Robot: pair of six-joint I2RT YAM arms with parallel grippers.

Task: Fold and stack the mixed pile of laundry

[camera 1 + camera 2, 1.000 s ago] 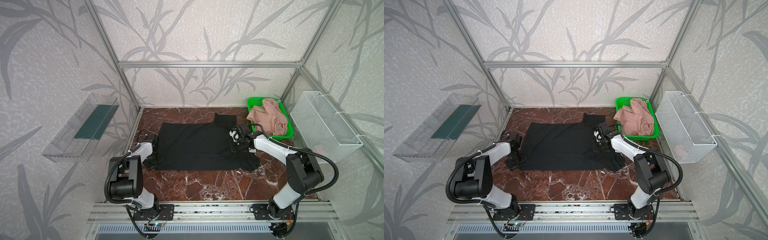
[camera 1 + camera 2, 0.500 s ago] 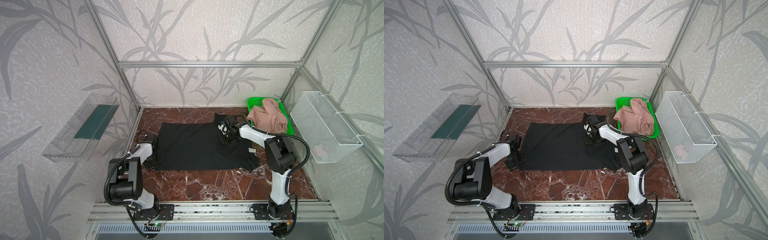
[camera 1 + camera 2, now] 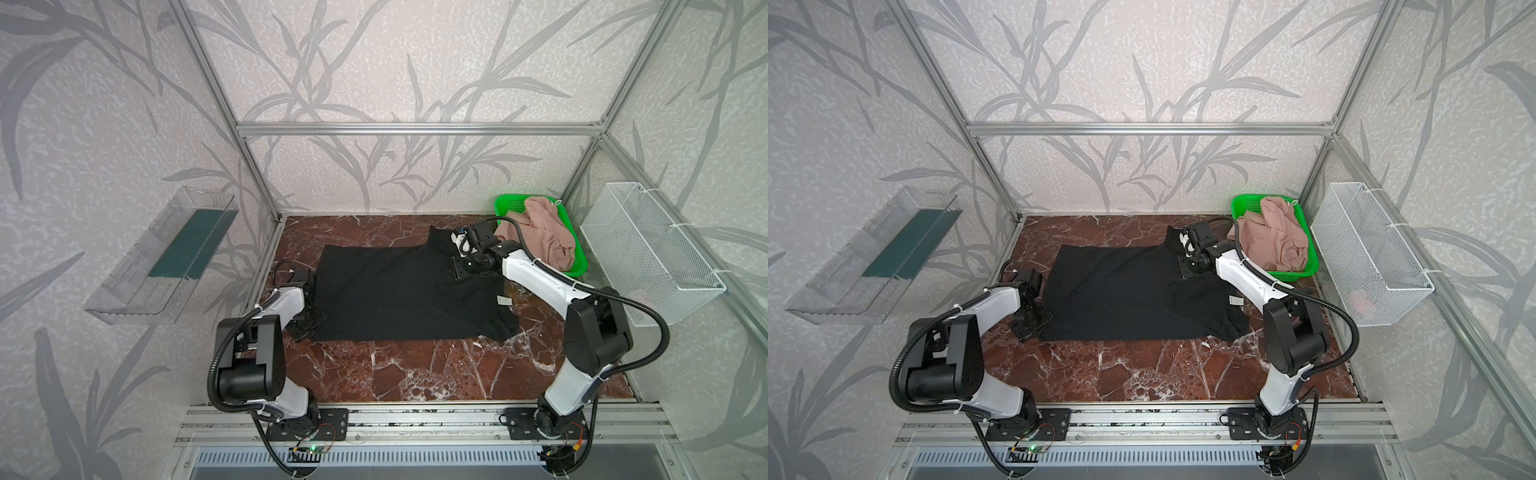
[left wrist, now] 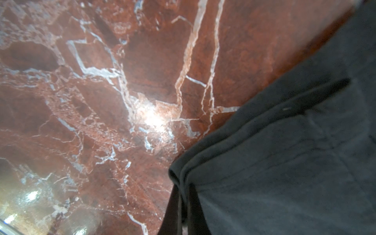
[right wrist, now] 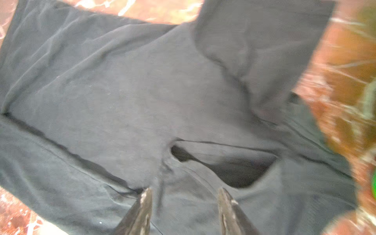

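The T-shirt's near neck corner is crumpled and loose while my left gripper holds the hem, so next my right gripper takes that neck corner (image 3: 507, 326) to pull evenly.
A black T-shirt (image 3: 399, 291) (image 3: 1133, 291) lies spread flat on the marble table, its white neck label (image 3: 504, 300) at the right edge. My left gripper (image 3: 308, 323) (image 4: 183, 195) is shut on the T-shirt's hem at the near left corner, and the cloth bunches between the fingers. My right gripper (image 3: 459, 272) (image 5: 184, 195) hovers open just over the shirt near the neck opening (image 5: 227, 162), holding nothing. Dusty-pink shorts (image 3: 544, 237) lie heaped in the green basket at the back right. The right wrist view is blurred.
The green plastic basket (image 3: 505, 203) stands in the back right corner. A white wire mesh basket (image 3: 648, 249) hangs on the right wall, with a small pinkish piece showing through it. A clear plastic tray (image 3: 166, 253) hangs on the left wall.
My right gripper has opened, letting go of the T-shirt, and shifted toward the back over the shirt. The left gripper keeps its hold and has not moved.
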